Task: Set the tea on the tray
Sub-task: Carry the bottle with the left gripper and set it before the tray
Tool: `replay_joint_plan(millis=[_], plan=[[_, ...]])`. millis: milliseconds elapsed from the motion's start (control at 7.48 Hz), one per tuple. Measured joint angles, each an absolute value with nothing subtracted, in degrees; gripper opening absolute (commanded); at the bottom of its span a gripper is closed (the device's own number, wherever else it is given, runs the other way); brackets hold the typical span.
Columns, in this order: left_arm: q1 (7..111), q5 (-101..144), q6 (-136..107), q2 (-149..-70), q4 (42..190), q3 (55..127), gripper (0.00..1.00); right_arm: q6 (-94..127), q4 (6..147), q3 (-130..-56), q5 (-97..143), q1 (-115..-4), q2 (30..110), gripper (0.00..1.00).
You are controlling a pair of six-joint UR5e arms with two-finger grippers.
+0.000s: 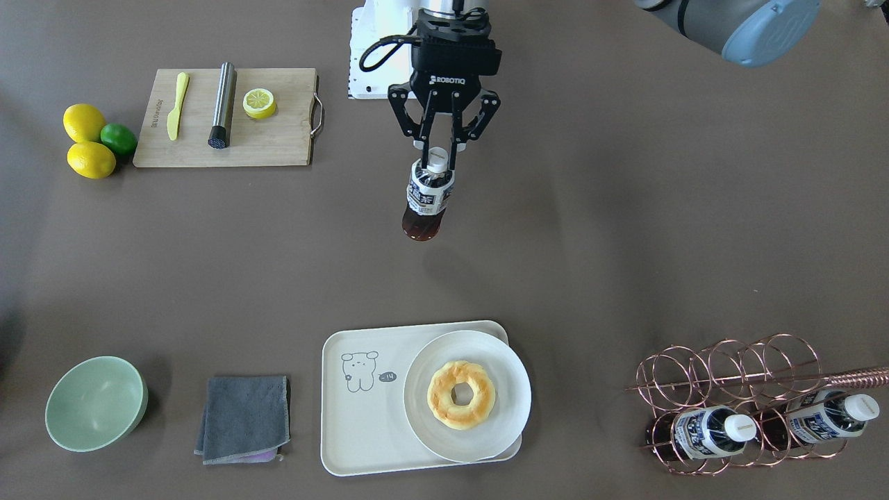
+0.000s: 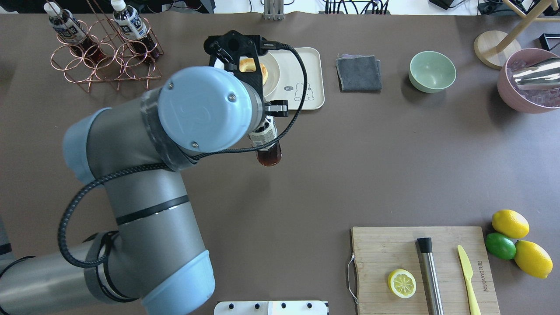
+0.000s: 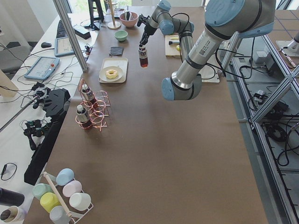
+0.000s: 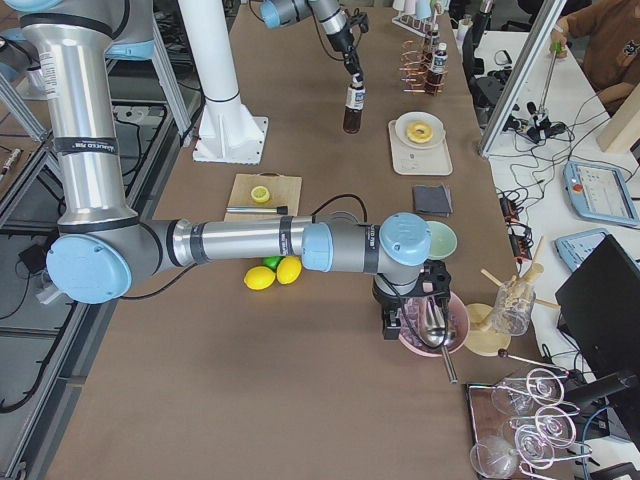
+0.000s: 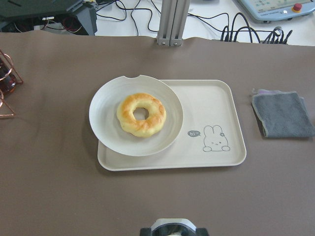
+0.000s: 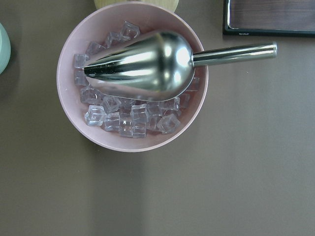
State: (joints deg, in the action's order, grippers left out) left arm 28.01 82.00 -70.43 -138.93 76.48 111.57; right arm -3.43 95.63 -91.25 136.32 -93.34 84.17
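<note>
Next, my left gripper sets the tea down upright and releases it on the bare table on the robot's side of the tray (image 1: pixel 417 235).
My left gripper (image 1: pixel 439 156) is shut on the neck of the tea (image 1: pixel 427 198), a small bottle of dark liquid with a white cap. It holds the bottle upright above the table's middle, on the robot's side of the tray (image 1: pixel 361 430). The cream tray with the cartoon drawing also shows in the left wrist view (image 5: pixel 216 108), with the bottle's cap (image 5: pixel 172 228) at the bottom edge. A round plate (image 1: pixel 500 368) with a donut (image 1: pixel 460 394) covers about half the tray. My right gripper (image 4: pixel 410 315) hangs over a pink bowl; I cannot tell whether it is open.
A copper wire rack (image 1: pixel 729 368) holds two alike bottles (image 1: pixel 701 432) beside the tray. A grey cloth (image 1: pixel 243 417) and green bowl (image 1: pixel 94 403) lie on its other side. A cutting board (image 1: pixel 278 139), lemons (image 1: pixel 83 121) and the pink ice bowl (image 6: pixel 66 54) with a metal scoop (image 6: pixel 147 66) are farther off.
</note>
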Motion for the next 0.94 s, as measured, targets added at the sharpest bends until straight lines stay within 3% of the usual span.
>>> replay_joint_plan(millis=[935], plan=[[21.6, 74.9, -70.4, -141.4, 76.3, 105.9, 0.0, -3.4, 95.6, -91.7, 136.3, -93.3, 84.0, 1.0]])
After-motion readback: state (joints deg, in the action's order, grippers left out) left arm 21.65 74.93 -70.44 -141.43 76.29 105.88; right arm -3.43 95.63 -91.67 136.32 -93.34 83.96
